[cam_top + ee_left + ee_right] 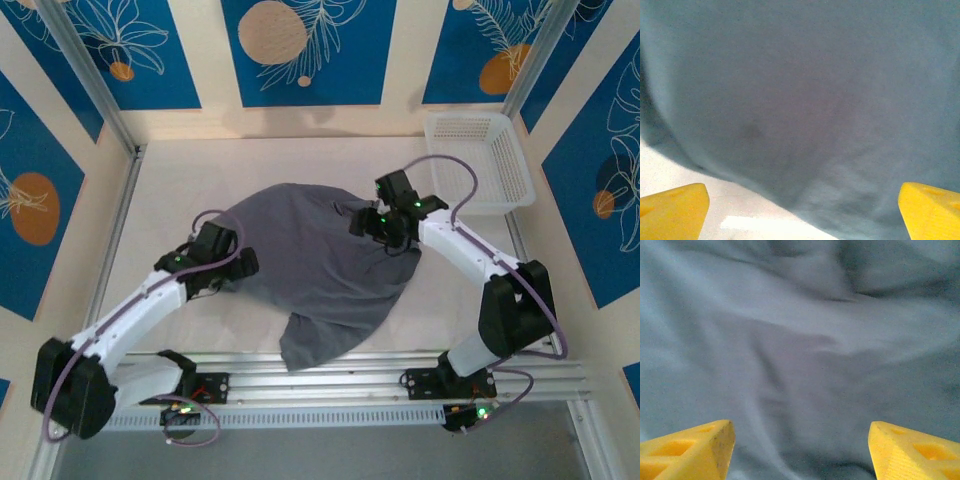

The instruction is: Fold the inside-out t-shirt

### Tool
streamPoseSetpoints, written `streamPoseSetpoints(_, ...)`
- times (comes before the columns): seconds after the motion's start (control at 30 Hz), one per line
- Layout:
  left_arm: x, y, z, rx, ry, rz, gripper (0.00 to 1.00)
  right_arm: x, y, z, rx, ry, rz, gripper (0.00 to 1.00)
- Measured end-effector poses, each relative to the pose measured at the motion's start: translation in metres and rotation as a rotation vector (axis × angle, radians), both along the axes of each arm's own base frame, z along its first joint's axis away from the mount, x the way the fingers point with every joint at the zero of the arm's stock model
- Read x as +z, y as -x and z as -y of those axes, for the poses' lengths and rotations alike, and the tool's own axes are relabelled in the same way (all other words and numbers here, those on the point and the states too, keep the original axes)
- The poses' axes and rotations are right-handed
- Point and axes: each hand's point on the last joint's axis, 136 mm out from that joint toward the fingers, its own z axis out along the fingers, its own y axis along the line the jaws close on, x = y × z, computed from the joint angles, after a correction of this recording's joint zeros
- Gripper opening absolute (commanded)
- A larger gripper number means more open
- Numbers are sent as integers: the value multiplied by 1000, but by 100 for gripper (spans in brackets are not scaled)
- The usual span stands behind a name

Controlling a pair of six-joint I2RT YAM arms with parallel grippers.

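Note:
Next, my left gripper pinches the lobe's base [306,316] before both grippers lift the t-shirt, as it is over the t-shirt's plain rim, away from the near lobe.
The inside-out t-shirt [320,265] is a dark grey wrinkled heap spread on the white table [180,190], with one lobe reaching toward the near edge. My left gripper [240,263] sits at the shirt's left edge. In the left wrist view its yellow fingers [675,210] stand wide apart, and the left gripper [802,195] is open over the cloth's rim [805,100] and bare table. My right gripper [372,224] hovers over the shirt's upper right part. In the right wrist view the right gripper [801,427] is open above folds of the t-shirt [800,340], with nothing between its fingers [695,450].
A white basket [480,160] stands at the table's back right corner, close to the right arm's wrist. Aluminium rails [330,375] run along the near edge by the arm bases. Metal posts [90,75] frame the table sides.

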Motion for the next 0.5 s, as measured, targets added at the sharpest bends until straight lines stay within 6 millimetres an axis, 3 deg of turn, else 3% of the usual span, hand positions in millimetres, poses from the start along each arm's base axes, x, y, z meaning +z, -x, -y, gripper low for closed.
streamPoseSetpoints(0.13, 5, -6, 42, -138, 146, -34, 88, -45, 14, 87, -312, 12, -144, 71)
streamPoseSetpoints(0.2, 9, -4, 69, -250, 199, -45, 88, -58, 24, 107, -384, 0, -185, 70)
streamPoseSetpoints(0.3, 17, 14, 119, -469, 227, -49, 86, -65, 31, 106, -386, -23, -217, 66)
streamPoseSetpoints(0.37, 21, 35, 150, -609, 231, -55, 79, -66, 27, 101, -365, -40, -209, 52)
streamPoseSetpoints(0.43, 20, 59, 178, -737, 220, -67, 71, -71, 23, 97, -352, -53, -212, 17)
streamPoseSetpoints(0.5, 11, 79, 196, -822, 200, -95, 63, -78, 21, 95, -348, -62, -227, 0)
